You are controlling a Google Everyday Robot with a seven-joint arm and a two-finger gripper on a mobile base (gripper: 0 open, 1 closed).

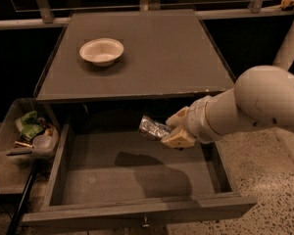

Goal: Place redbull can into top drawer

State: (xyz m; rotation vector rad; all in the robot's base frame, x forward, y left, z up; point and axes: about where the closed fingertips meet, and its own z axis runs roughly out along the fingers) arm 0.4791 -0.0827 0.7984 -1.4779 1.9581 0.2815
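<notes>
My gripper needs to set the redbull can free on the middle of the top drawer's flat grey bottom (pixel 148 153), toward the counter.
The redbull can (pixel 152 128) is a slim shiny silver can, held lying sideways in my gripper (pixel 175 129). The gripper is shut on its right end and hangs over the back right part of the open top drawer (pixel 95 177), just below the counter's front edge. The can is above the drawer's flat grey bottom and casts a shadow there. The drawer is pulled fully out, with a small knob (pixel 145 223) on its front panel. My white arm (pixel 255 104) reaches in from the right.
A white bowl (pixel 102 51) sits on the grey counter top (pixel 152 53) at the back left. A clear plastic bin (pixel 27 133) of clutter stands left of the drawer. Speckled floor (pixel 264 180) lies to the right. A railing runs along the back.
</notes>
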